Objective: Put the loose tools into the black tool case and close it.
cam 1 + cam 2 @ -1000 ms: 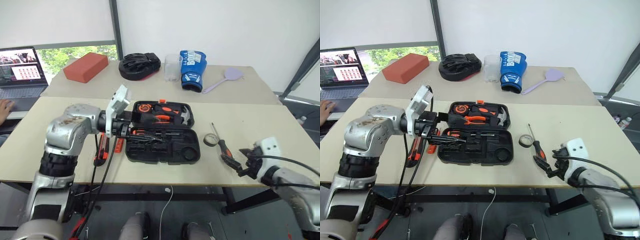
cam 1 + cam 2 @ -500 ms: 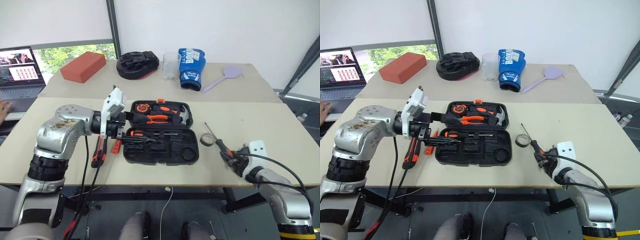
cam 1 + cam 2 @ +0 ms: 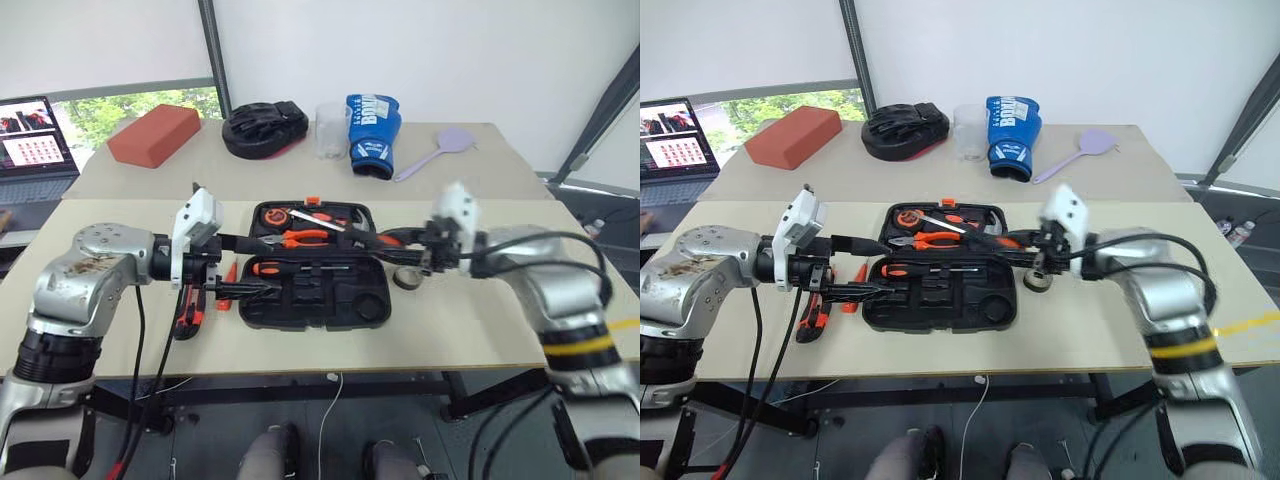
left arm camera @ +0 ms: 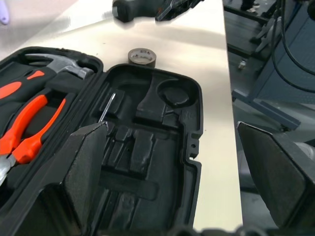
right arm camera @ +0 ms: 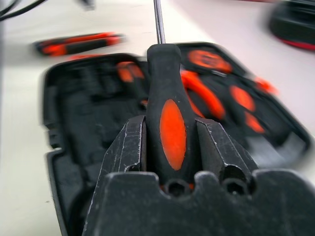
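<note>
Next, my right gripper releases its orange-and-black screwdriver next to the other screwdriver in the black tool case's near half (image 3: 330,275) (image 5: 127,113).
The black tool case (image 3: 365,310) lies open mid-table, with pliers, a hammer and a tape measure in its far half and a screwdriver (image 3: 300,268) in the near half. My right gripper (image 3: 412,248) is shut on an orange-and-black screwdriver (image 5: 172,123). It holds the tool above the case's right side, and the shaft (image 3: 335,224) points left. My left gripper (image 3: 262,265) stands open at the case's left edge, its fingers (image 4: 88,152) wide apart and empty. A utility knife (image 3: 190,310) and a slim orange tester (image 3: 228,285) lie left of the case. The tape roll (image 3: 405,278) sits to its right.
On the far table stand a red brick (image 3: 155,135), a round black mitt (image 3: 265,128), a clear cup (image 3: 328,130), a blue boxing glove (image 3: 372,122) and a purple spatula (image 3: 440,150). A laptop (image 3: 35,140) sits at far left. Cables hang from my left arm.
My right gripper shut on the screwdriver near the table's front right, lifted it and swung it left over the case. My left gripper drew back a little to the left.
</note>
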